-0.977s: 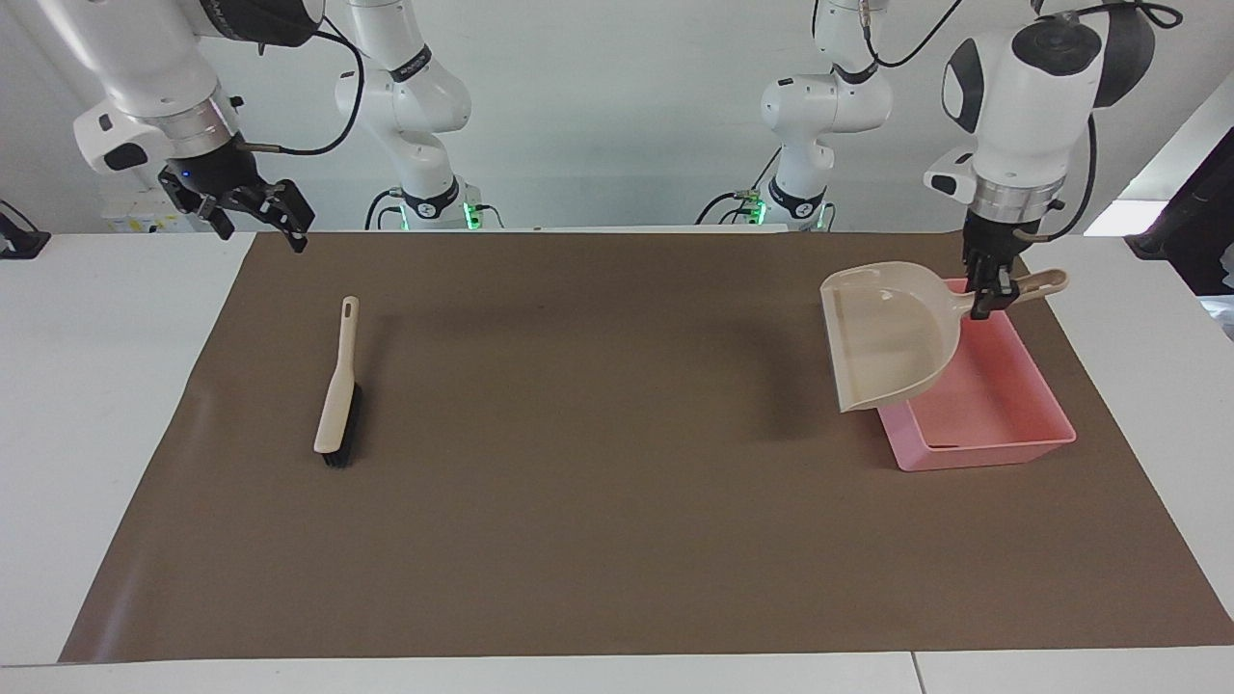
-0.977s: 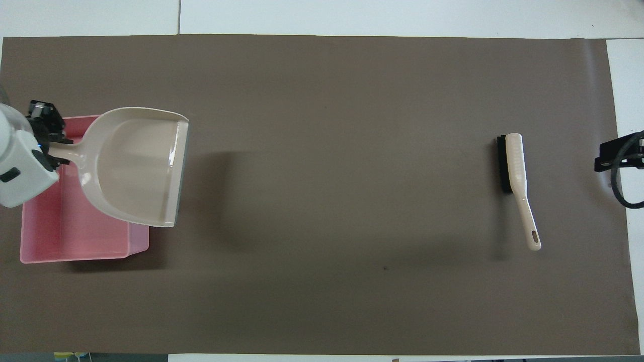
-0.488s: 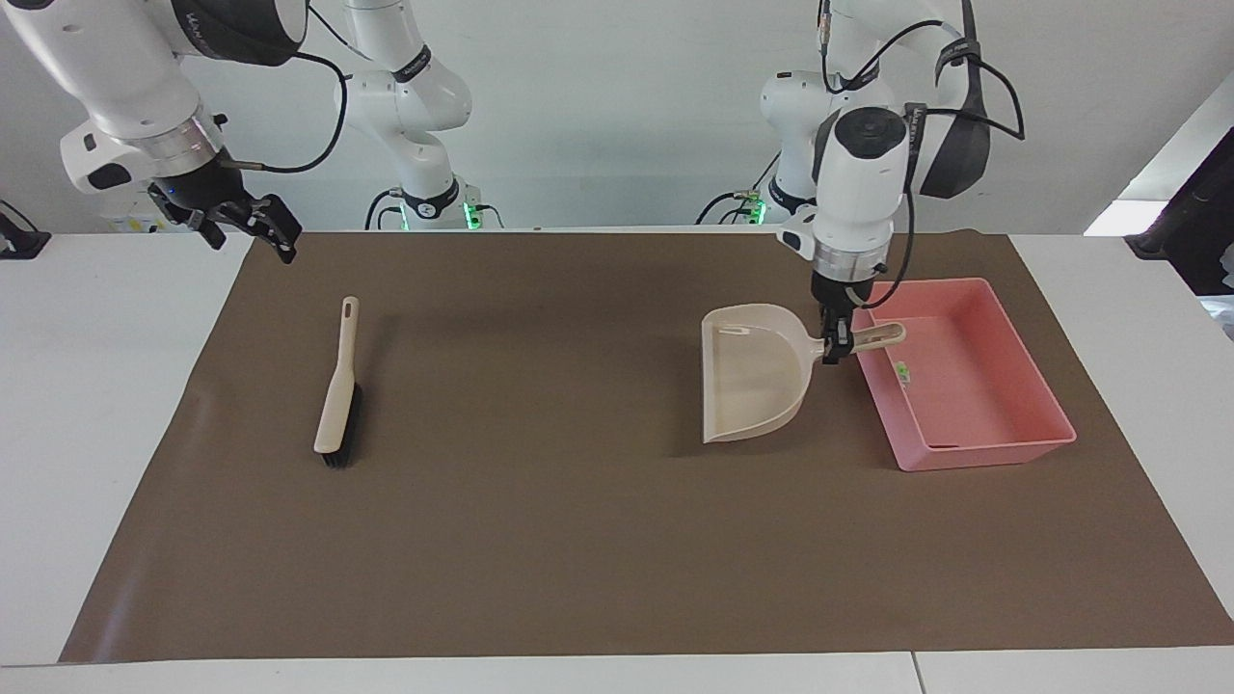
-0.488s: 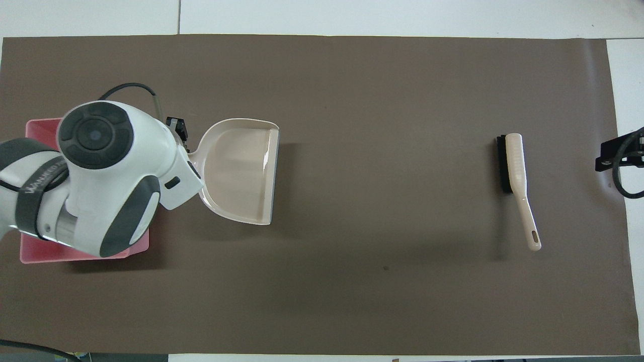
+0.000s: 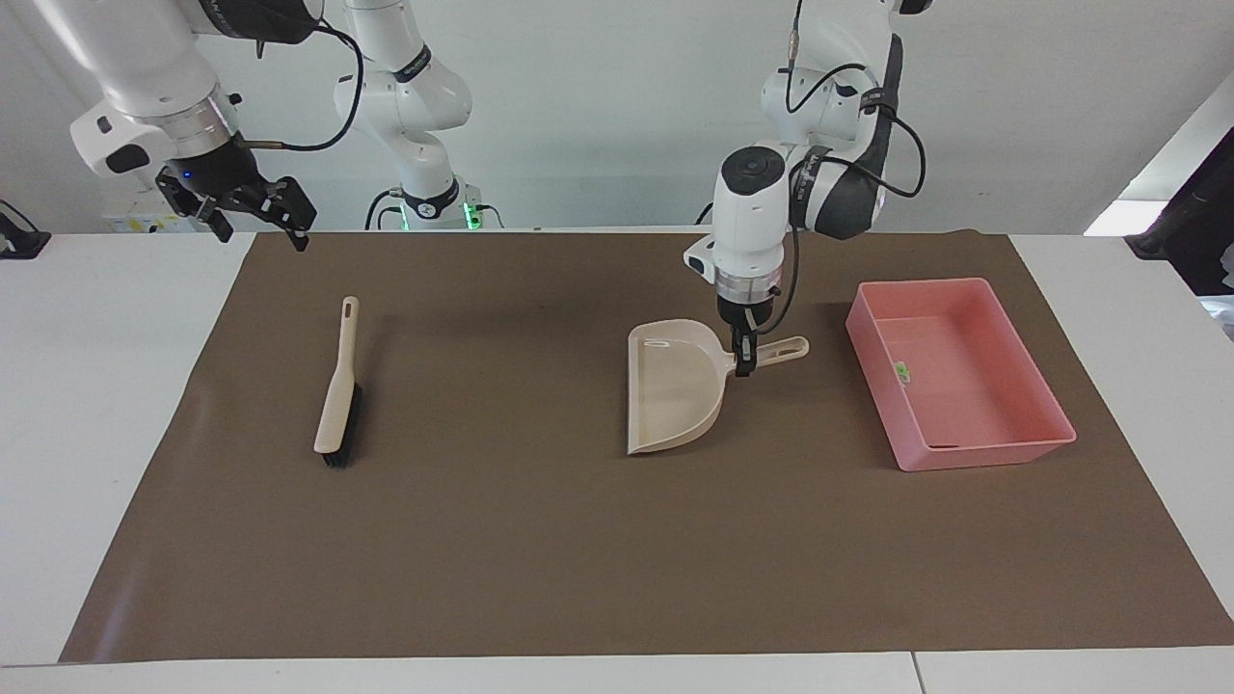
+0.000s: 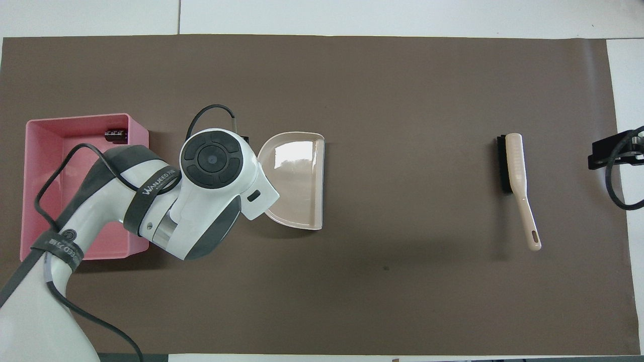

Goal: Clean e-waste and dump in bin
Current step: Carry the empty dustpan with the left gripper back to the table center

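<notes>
I should release the beige dustpan from my left gripper on the brown mat, a bit farther away from the pink bin [image 6: 309, 192].
The pink bin [image 5: 985, 453] stands on the brown mat toward the left arm's end of the table; it also shows in the overhead view [image 6: 75, 118]. In it lie a white part with green bits [image 5: 902, 370] and a small dark block [image 6: 114, 133]. My left gripper [image 5: 742, 359] is shut on the handle of the beige dustpan [image 5: 675, 390], which sits level and low on the mat beside the bin, toward the table's middle [image 6: 297, 181]. My right gripper [image 5: 260, 229] is open and empty, in the air over the mat's edge at the right arm's end.
The beige brush with black bristles [image 5: 337, 400] lies on the mat toward the right arm's end, also in the overhead view [image 6: 518, 181]. The brown mat [image 5: 540, 540] covers most of the white table. The left arm hides part of the bin from above.
My left gripper has carried the dustpan from above the bin down to the mat and toward the table's middle. The bin's inside now shows. The right gripper has barely moved.
</notes>
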Controlling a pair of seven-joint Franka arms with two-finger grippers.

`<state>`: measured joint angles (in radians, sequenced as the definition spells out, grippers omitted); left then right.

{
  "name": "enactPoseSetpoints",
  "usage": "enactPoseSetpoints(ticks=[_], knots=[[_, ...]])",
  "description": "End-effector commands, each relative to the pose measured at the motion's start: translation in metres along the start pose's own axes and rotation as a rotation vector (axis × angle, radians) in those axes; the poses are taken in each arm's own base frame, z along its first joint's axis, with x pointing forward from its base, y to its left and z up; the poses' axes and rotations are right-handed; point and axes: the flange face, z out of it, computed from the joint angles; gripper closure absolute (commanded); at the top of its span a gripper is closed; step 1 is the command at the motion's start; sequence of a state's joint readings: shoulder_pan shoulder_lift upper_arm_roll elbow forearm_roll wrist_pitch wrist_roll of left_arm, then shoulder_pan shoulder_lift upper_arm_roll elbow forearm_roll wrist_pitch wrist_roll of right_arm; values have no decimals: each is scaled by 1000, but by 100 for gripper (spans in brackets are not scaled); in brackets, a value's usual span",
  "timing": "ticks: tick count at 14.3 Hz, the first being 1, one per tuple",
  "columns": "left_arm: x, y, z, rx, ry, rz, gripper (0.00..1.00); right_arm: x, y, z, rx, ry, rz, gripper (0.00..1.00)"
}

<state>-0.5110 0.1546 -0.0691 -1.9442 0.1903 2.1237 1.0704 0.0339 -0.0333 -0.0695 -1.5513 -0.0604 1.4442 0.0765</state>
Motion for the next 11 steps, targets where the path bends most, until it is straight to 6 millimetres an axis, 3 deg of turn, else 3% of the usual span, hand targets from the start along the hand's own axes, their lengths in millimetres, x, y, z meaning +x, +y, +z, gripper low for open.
enactPoseSetpoints(ticks=[1, 2, 4, 11], knots=[[38, 0, 17, -11, 21, -41, 100, 4, -3, 2, -1, -6, -22, 0], [47, -5, 20, -5, 27, -54, 100, 2, -4, 5, 0, -13, -27, 0], [72, 5, 24, -7, 21, -59, 100, 2, -5, 7, 1, -15, -27, 0], [79, 23, 45, -46, -18, -22, 100, 3, -1, 10, 40, -20, -15, 0]])
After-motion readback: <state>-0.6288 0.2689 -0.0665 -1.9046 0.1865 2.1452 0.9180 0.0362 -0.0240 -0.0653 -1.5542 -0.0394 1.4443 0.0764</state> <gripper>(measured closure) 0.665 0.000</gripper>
